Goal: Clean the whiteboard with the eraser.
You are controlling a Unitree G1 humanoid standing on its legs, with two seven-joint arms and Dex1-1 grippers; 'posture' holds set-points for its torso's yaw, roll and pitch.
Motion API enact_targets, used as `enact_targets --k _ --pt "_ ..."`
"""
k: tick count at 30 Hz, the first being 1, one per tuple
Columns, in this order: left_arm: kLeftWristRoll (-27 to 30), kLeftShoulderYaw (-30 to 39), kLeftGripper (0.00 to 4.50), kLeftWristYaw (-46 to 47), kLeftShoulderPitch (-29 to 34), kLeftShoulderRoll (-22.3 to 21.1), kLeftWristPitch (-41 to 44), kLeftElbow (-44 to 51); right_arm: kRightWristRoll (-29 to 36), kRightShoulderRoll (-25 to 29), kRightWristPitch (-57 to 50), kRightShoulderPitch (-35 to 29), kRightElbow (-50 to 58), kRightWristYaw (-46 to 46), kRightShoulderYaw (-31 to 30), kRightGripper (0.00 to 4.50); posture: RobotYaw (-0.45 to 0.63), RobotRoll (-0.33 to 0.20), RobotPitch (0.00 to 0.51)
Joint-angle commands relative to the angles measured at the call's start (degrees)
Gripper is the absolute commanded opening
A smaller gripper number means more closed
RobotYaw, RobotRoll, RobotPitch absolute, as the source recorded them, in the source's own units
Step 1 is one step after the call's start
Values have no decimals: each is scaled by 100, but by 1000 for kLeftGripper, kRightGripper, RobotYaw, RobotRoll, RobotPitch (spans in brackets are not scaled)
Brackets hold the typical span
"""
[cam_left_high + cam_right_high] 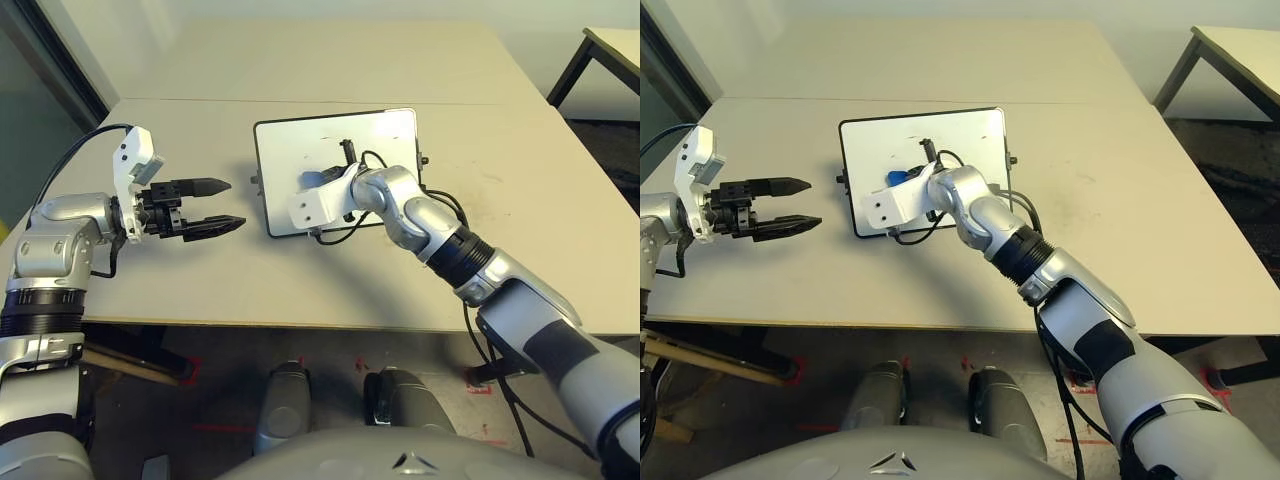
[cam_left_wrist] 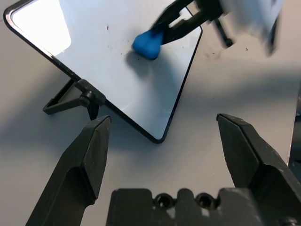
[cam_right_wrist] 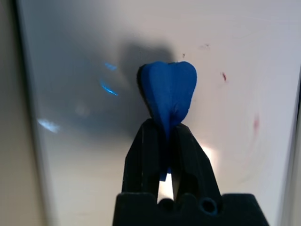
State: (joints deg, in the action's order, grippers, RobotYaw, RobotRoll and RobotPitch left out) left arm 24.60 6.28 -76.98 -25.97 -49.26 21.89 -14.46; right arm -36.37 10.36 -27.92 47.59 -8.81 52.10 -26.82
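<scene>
My right gripper is to release the eraser, setting it down on the table (image 1: 464,212) beside the edge of the whiteboard that is farthest from my left gripper.
The whiteboard (image 1: 290,150) lies at the middle of the table, its black frame tilted slightly. My right gripper (image 3: 162,129) is shut on the blue eraser (image 3: 169,92), whose end hovers just above the board's white surface. The eraser (image 1: 897,178) sits over the board's left-centre part. Small reddish marks (image 3: 224,76) dot the board to one side of the eraser. My left gripper (image 1: 228,205) hovers open to the left of the board, fingers pointing toward it, with nothing between them. The left wrist view shows the eraser (image 2: 146,44) held above the board (image 2: 94,56).
A black prop stand (image 2: 66,99) sticks out from the board's edge nearest my left gripper. Black cables (image 1: 440,200) loop over the board's right side by my right forearm. A second table (image 1: 610,45) stands at the far right.
</scene>
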Motion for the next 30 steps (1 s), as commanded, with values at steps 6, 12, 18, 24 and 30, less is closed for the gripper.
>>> enact_targets --k 6,12,18,24,30 --pt "-45 -65 4500 -67 -113 40 -132 -165 1841 808 -4295 507 1631 801 2511 119 330 0 42" --pt "-80 -155 4500 -101 -223 96 -197 -302 2194 1473 -5657 245 928 -343 3395 119 309 0 50" --pt "-139 -234 4500 -153 -370 143 -255 -459 2552 1149 -5630 -331 576 -1452 3960 118 302 0 54" --pt "-114 -245 4500 -155 -350 142 -246 -411 2822 916 -5423 -510 -10 -2299 4199 117 313 0 53" --pt "-83 -194 4500 -114 -257 121 -228 -317 3102 897 -5229 -505 -360 -2750 4113 117 319 0 52"
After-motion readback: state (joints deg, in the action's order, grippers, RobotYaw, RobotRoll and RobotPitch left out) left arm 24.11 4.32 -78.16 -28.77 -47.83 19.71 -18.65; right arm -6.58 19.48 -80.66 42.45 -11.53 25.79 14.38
